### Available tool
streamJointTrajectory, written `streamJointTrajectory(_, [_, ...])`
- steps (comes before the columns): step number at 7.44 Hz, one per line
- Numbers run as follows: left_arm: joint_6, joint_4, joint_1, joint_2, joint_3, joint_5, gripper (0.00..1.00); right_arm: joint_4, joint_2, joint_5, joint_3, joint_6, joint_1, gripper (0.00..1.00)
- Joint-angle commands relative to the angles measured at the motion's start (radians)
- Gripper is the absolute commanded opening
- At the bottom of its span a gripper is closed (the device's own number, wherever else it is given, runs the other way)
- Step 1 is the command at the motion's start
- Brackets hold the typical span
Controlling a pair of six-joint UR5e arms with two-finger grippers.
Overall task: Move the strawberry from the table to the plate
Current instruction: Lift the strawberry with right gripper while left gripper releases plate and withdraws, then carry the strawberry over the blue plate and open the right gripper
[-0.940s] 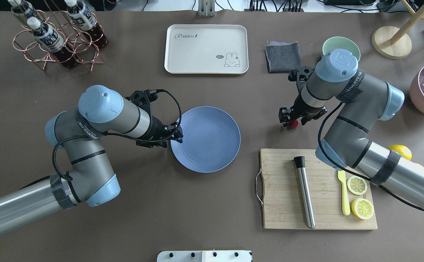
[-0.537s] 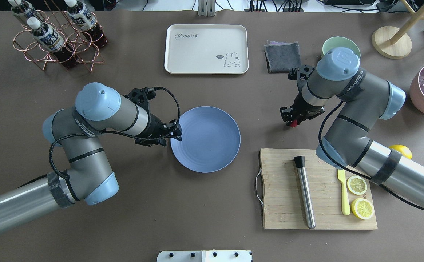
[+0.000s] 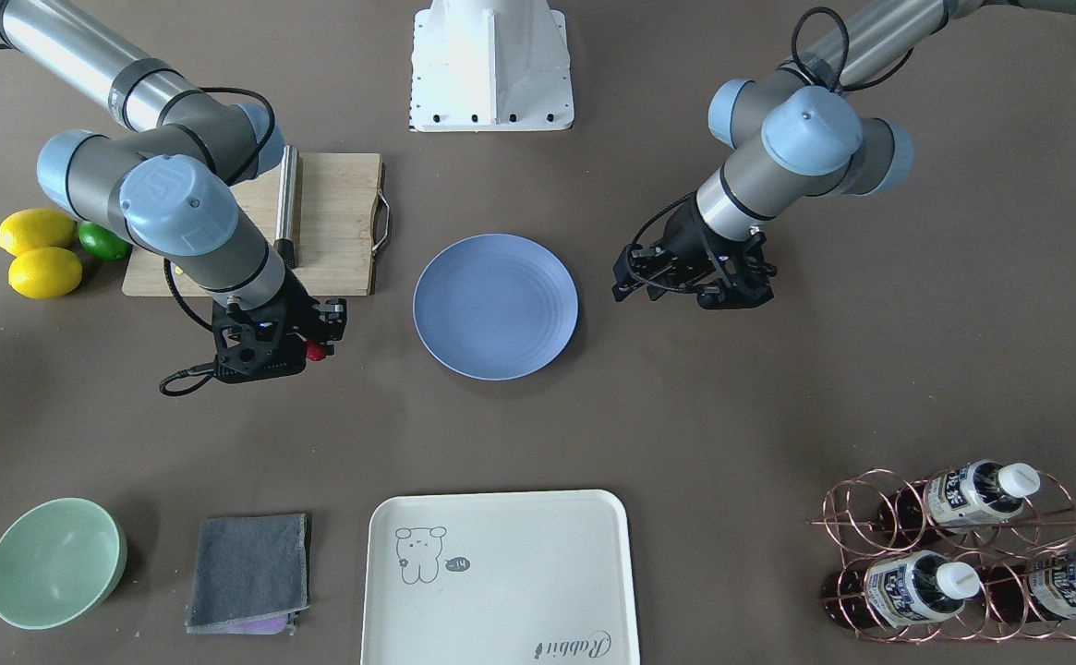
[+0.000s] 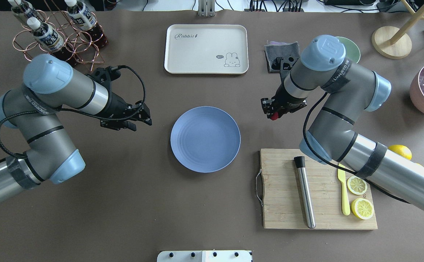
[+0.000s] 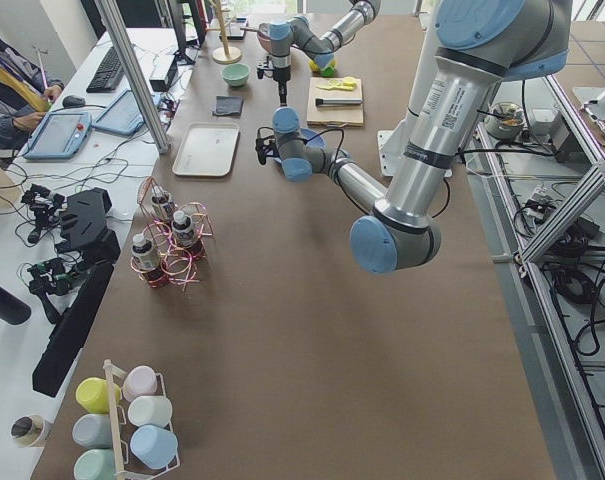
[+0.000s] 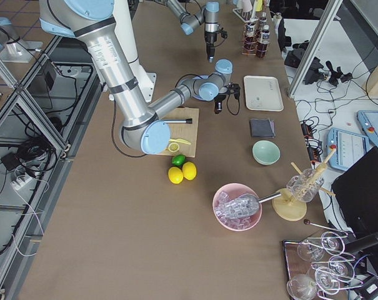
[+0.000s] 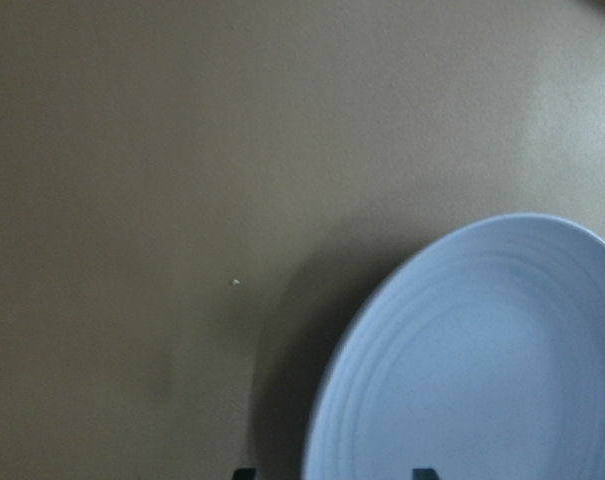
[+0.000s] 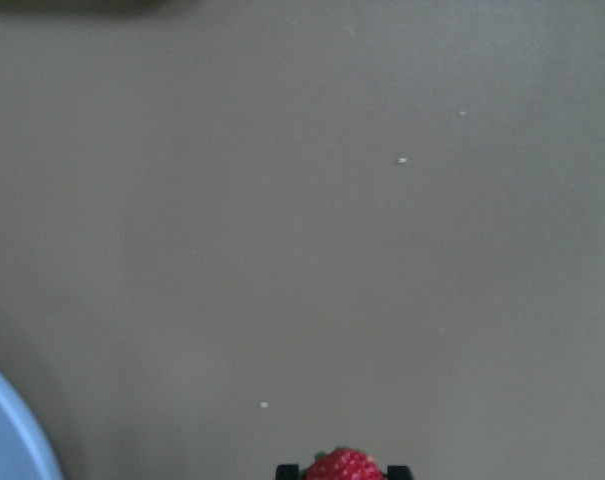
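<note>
Next, my right gripper opens and releases the strawberry close to the middle of the round light-blue plate (image 3: pixel 492 295).
The small red strawberry (image 4: pixel 274 115) hangs above the brown table (image 4: pixel 197 203), with my right gripper (image 4: pixel 272 112) shut on it. It is to the right of the round light-blue plate (image 4: pixel 205 139), which holds nothing. The right wrist view shows the strawberry (image 8: pixel 344 466) between the fingertips at the bottom edge and the plate's rim (image 8: pixel 12 430) at the lower left. My left gripper (image 4: pixel 144 118) is open and holds nothing, a little left of the plate (image 7: pixel 482 370). In the front-facing view the strawberry (image 3: pixel 316 351) pokes out of the right gripper (image 3: pixel 311 340).
A wooden cutting board (image 4: pixel 281 189) with a steel muddler (image 4: pixel 304 193), a yellow knife and lemon slices lies at the front right. A cream tray (image 4: pixel 206 49), grey cloth (image 4: pixel 282 54) and green bowl (image 4: pixel 350 49) sit behind. A copper bottle rack (image 4: pixel 59 36) stands back left.
My right gripper closed on the strawberry, lifted it and carried it left toward the plate. The left arm drew back to the left, away from the plate's rim.
</note>
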Motion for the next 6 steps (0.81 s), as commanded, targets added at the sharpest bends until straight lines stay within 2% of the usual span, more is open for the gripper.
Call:
streamJointTrajectory(1, [0.201,0.002,-0.115,0.104,-0.007,-0.085,0.61,-0.011,0.093,-0.021,0.0,0.164,-0.075,0.0])
streamJointTrajectory(3, [0.396,0.003,-0.225,0.198,-0.003,-0.165,0.61,-0.025,0.177,-0.114,-0.04,0.253,-0.157,0.0])
streamJointTrajectory(4, [0.462,0.002,-0.261,0.241,-0.004,-0.193,0.61,-0.024,0.211,-0.131,-0.072,0.279,-0.178,0.0])
streamJointTrajectory(6, [0.483,0.0,-0.296,0.255,-0.009,-0.23,0.61,-0.015,0.234,-0.179,-0.108,0.301,-0.211,0.0])
